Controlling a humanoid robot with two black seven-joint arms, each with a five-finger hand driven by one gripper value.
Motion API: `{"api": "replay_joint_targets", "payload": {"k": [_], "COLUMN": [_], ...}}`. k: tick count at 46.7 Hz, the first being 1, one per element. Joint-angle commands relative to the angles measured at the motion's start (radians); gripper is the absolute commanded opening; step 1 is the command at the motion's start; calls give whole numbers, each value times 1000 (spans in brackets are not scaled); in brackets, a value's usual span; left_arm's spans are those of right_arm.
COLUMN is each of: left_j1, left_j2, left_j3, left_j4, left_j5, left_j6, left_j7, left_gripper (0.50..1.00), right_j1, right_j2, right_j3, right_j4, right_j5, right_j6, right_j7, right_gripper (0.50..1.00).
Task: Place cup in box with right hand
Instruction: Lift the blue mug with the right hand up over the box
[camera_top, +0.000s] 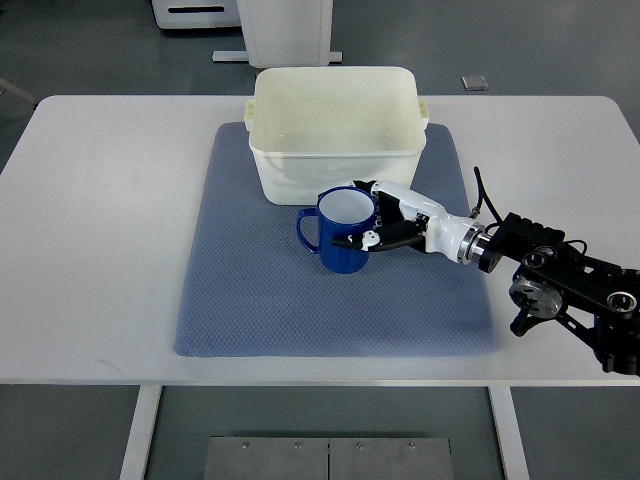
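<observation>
My right gripper is going to let go of the blue cup in the cream box, behind the middle of the box's front side (346, 135). The cup is already off the mat but still in front of the box.
A blue cup (338, 232) with a white inside is held upright above the blue-grey mat (250, 300), its handle pointing left. Right behind it sits the cream plastic box (335, 150), open and with nothing in it. My right hand (378, 222) reaches in from the right edge and its white and black fingers wrap the cup's right side, the thumb in front and the other fingers behind the rim. The cup's base is already off the mat. The left arm does not show.
The mat lies on a white table (100, 250). Beyond the table's far edge stand a white cabinet base (285, 30) and a small floor plate (474, 82). The black forearm (570, 285) crosses the table's right front part.
</observation>
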Motion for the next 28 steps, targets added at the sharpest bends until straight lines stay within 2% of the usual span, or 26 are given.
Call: {"api": "replay_joint_targets", "payload": {"k": [1,13,28], "left_j1": [0,0,0], "left_j2": [0,0,0], "left_j3": [1,-1,1], "left_j4": [0,0,0], "left_j5": [0,0,0], "left_j6": [0,0,0], "left_j7": [0,0,0], "left_gripper": [1000,1000,1000], "right_j1": [18,74,194], "right_j2": [-33,-102,-130], "right_j3": [2,49,52], "right_j4": [36,76,50], "right_j5": [4,25,139], "right_j6": [17,67,66], "right_j7": [-1,-9,-36], "right_gripper": [500,500,500]}}
